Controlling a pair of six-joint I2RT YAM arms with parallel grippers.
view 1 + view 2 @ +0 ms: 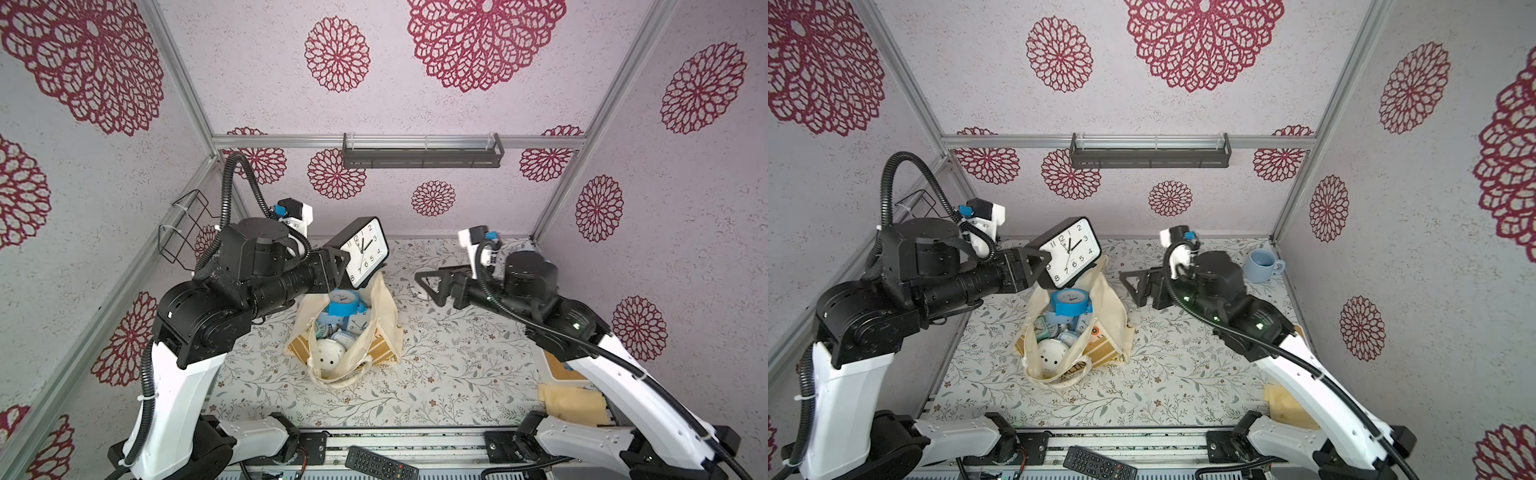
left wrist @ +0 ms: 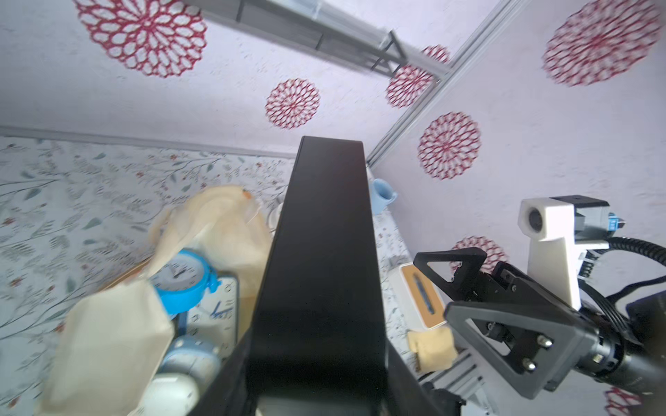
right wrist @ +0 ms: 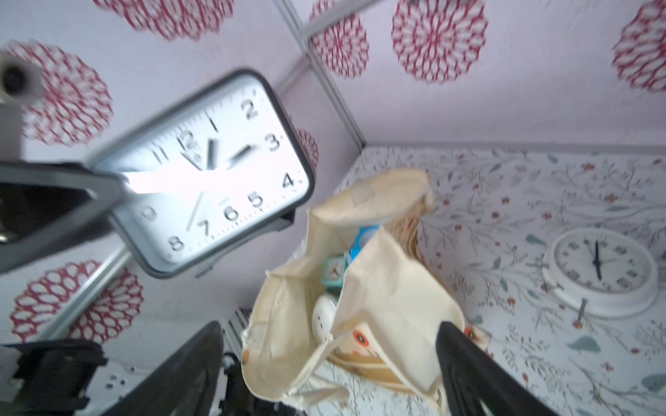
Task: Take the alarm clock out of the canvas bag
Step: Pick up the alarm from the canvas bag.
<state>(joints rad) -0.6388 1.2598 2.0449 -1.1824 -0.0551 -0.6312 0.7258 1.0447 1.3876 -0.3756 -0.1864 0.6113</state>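
The robot's right gripper should next close on the alarm clock's lower corner (image 1: 356, 284) (image 3: 163, 271) next to the left gripper, because it will take the clock over there.
A black rectangular alarm clock (image 1: 368, 253) (image 1: 1073, 253) (image 3: 216, 169) with a white face hangs tilted above the canvas bag (image 1: 386, 320) (image 1: 1113, 316) (image 3: 389, 288). My left gripper (image 1: 341, 266) (image 1: 1043, 264) (image 2: 317, 363) is shut on the clock's left end, one finger on each side. The cream bag stands open on the table. Inside it lie a blue bell clock (image 1: 343, 305) (image 2: 183, 284), a white round clock (image 1: 328, 353) and smaller ones. My right gripper (image 1: 428, 286) (image 1: 1133, 286) (image 3: 328, 327) is open and empty, just right of the bag.
A white round clock (image 3: 602, 270) lies on the table by the right gripper. A blue mug (image 1: 1260, 266) stands at the back right. A yellow cloth (image 1: 571, 403) and a white tray (image 1: 561, 368) are at the front right, a remote (image 1: 380, 463) on the front rail.
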